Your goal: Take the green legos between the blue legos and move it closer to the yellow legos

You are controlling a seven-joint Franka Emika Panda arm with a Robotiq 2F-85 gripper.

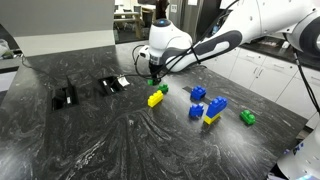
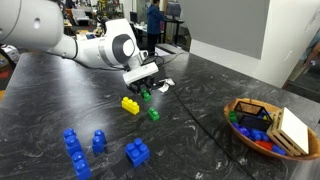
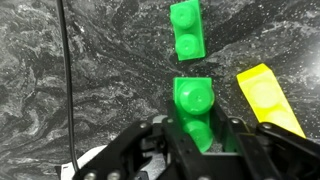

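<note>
Next, my gripper lets go of the green lego on the table, close beside the nearby yellow lego (image 1: 151, 96) (image 3: 234, 128) with a small gap between them.
My gripper (image 3: 197, 128) is shut on a green lego (image 3: 193, 103), held low over the dark marble table. It shows in both exterior views (image 1: 155, 78) (image 2: 145, 86), with the held green lego (image 2: 146, 96) under it. A yellow lego (image 3: 268, 95) (image 1: 155, 100) (image 2: 130, 105) lies right beside it. A second green lego (image 3: 187, 32) (image 1: 163, 89) (image 2: 153, 114) lies just ahead of the jaws. Several blue legos (image 1: 198, 93) (image 2: 99, 141) stand apart from the gripper. One blue lego (image 1: 216, 106) sits on a yellow one.
Another green lego (image 1: 247, 118) lies near the table's edge. Two black openings are set into the table to the side of the gripper. A wooden bowl (image 2: 262, 146) with toys and a box stands at the side. A black cable (image 3: 68, 80) hangs beside the gripper.
</note>
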